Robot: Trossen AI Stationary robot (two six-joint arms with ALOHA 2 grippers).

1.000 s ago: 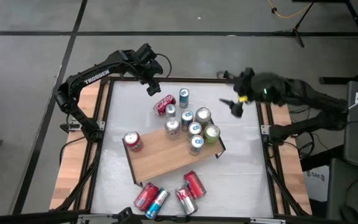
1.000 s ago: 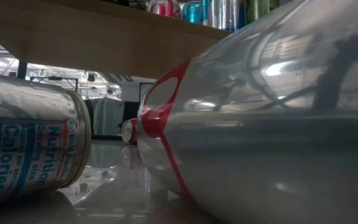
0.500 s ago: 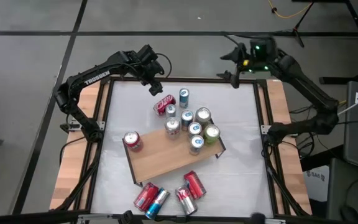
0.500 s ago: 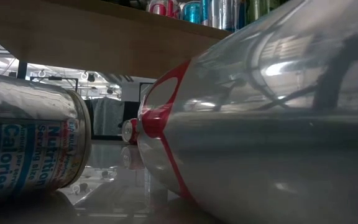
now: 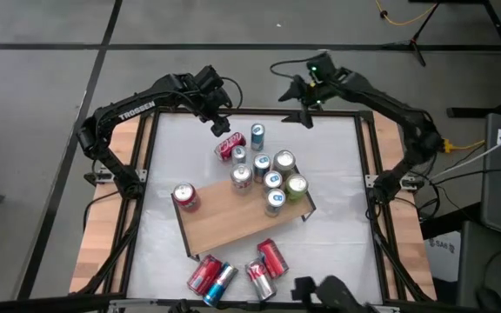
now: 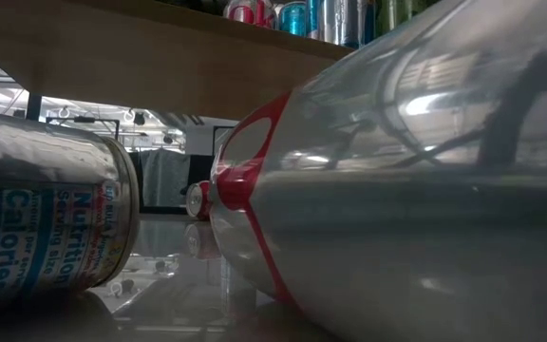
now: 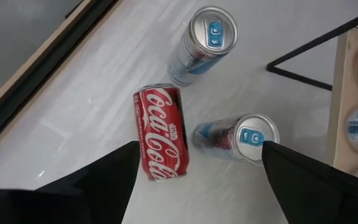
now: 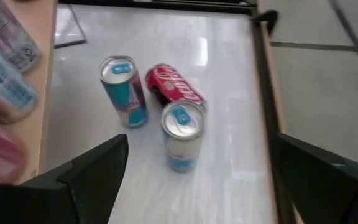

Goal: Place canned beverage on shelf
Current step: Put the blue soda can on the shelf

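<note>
An upright slim blue can is nearest the table's far edge, beyond the red can. My right gripper needs to next close on the upper body (image 5: 257, 135) (image 8: 183, 140) of that can.
The shelf (image 5: 237, 219), a light-brown board on thin black legs, stands mid-table with several upright cans on it. A red Coca-Cola can (image 5: 229, 146) lies on its side on the white table beyond the shelf, just left of two upright slim blue cans (image 5: 257, 135) (image 5: 238, 155). My left gripper (image 5: 217, 120) hangs open above and just left of the red can (image 7: 160, 140); its fingers touch nothing. My right gripper (image 5: 307, 97) is open and empty over the table's far edge. Its wrist view looks down on the red can (image 8: 176, 84) and the slim cans (image 8: 124, 90) (image 8: 182, 134).
Several cans lie on their sides near the table's front edge (image 5: 233, 271); two of them fill the low view (image 6: 397, 190) (image 6: 46, 218) under the shelf's board (image 6: 160, 57). A black rim (image 5: 368, 174) bounds the white tabletop. A red can (image 5: 186, 196) stands alone at the shelf's left end.
My right gripper has swung from over the table's right side up and back toward the far edge, then leftward along it, turning to face the cans beyond the shelf. The cans and the shelf have stayed where they were.
</note>
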